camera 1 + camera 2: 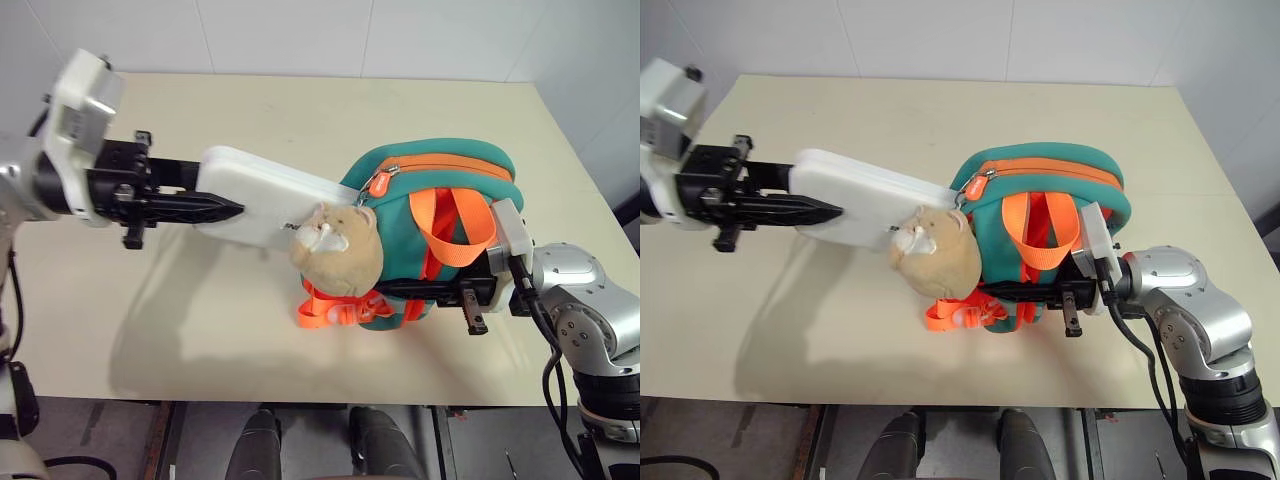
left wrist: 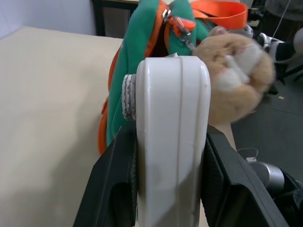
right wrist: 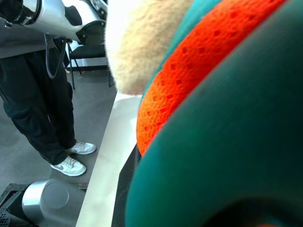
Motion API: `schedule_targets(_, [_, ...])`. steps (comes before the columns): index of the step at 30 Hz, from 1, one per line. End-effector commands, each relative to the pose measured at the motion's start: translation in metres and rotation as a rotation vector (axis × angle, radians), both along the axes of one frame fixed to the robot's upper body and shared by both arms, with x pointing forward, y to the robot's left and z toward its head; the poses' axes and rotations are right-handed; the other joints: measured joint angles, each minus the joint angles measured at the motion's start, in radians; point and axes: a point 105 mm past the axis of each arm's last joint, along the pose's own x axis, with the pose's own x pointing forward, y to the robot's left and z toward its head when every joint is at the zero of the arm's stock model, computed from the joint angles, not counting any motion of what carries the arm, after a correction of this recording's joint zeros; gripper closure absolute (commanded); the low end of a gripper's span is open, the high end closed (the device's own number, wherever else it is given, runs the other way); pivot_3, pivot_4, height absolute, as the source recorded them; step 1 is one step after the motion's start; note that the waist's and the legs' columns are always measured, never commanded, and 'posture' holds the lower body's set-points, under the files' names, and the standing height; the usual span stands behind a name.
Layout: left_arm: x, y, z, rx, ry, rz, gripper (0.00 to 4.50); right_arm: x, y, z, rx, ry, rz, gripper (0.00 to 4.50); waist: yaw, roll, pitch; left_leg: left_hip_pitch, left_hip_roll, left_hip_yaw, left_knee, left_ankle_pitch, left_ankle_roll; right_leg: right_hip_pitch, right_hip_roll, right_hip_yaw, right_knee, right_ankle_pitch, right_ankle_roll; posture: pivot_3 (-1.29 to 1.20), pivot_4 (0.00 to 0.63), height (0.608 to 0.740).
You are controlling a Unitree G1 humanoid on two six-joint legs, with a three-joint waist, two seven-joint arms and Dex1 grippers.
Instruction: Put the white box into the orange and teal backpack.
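My left gripper needs to let go of the white box inside the backpack's open zip (image 1: 384, 209) (image 2: 161, 43), at a spot behind the tan plush animal.
The white box (image 1: 258, 195) is held off the table, upright, narrow edge down, with my left gripper (image 1: 236, 208) shut on its near end; one black finger (image 2: 111, 189) shows on either side of its edge. The box's far end reaches the zip opening at the top of the orange and teal backpack (image 1: 440, 185), just behind the tan plush animal (image 1: 340, 250). The backpack stands on the table. My right gripper (image 1: 392, 289) is shut on the backpack's lower edge, under the orange straps (image 1: 452, 228).
The cream table (image 1: 300, 110) has open surface to the left of and behind the backpack, and its front edge lies close below the backpack. White walls stand behind the table. A person's legs (image 3: 42, 118) stand beside the table.
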Motion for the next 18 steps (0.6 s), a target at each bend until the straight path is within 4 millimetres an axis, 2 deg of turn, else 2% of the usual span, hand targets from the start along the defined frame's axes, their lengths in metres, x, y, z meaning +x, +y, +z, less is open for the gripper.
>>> schedule_targets(1, [0.003, -0.02, 0.003, -0.009, -0.052, -0.009, 3.19, -0.002, 0.004, 0.005, 0.008, -0.035, 0.013, 4.5, 0.0, 0.0, 0.0, 0.0, 0.0, 0.0, 0.0, 0.0, 0.0, 0.0, 0.0, 0.0, 0.0, 0.0, 0.0, 0.0, 0.15, 0.74])
schedule_targets(6, [0.027, -0.05, -0.023, -0.042, 0.006, 0.033, 3.19, -0.001, 0.006, 0.004, 0.011, -0.038, 0.007, 4.5, -0.001, 0.0, 0.0, 0.0, 0.0, 0.0, 0.004, 0.0, 0.0, 0.0, 0.0, 0.0, 0.004, 0.0, 0.0, 0.0, 0.15, 0.74])
schedule_targets(12, [0.043, -0.08, -0.044, -0.057, 0.039, 0.038, 3.19, 0.001, 0.008, 0.003, 0.011, -0.039, 0.004, 4.5, 0.001, 0.0, 0.0, 0.0, 0.0, 0.0, 0.008, 0.0, 0.0, 0.001, 0.001, 0.001, 0.006, 0.0, 0.001, 0.0, 0.15, 0.74])
schedule_targets(18, [0.049, -0.101, -0.055, -0.054, 0.068, 0.01, 3.19, 0.002, 0.009, 0.003, 0.013, -0.043, 0.0, 4.5, 0.001, 0.0, 0.0, 0.001, -0.001, -0.001, 0.009, 0.0, 0.0, 0.002, 0.001, 0.001, 0.006, 0.001, 0.002, 0.0, 0.15, 0.74])
